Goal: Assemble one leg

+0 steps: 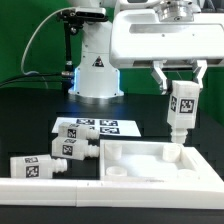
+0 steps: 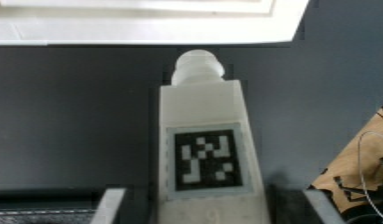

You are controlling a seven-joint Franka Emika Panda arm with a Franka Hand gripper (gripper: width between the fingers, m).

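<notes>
My gripper should release the leg in the panel's corner [image 1: 190,173] next to the white rail, the one farthest from the loose legs.
My gripper [image 1: 181,88] is shut on a leg [image 1: 181,110], a white blocky post with a square tag, held upright with its round stub end pointing down. The stub hangs high by the near right corner of the large white tray-like panel [image 1: 150,160]. In the wrist view the leg [image 2: 202,130] fills the middle between my fingers [image 2: 55,205], its stub [image 2: 198,66] near the panel's edge [image 2: 143,20]. Other legs lie on the table at the exterior view's left: one [image 1: 40,166] in front, one [image 1: 78,151] beside the panel and one by the marker board.
The marker board [image 1: 95,127] lies flat behind the panel. The robot base [image 1: 95,70] stands at the back. A white rail [image 1: 100,187] runs along the front edge. Cables show at the edge of the wrist view [image 2: 357,165].
</notes>
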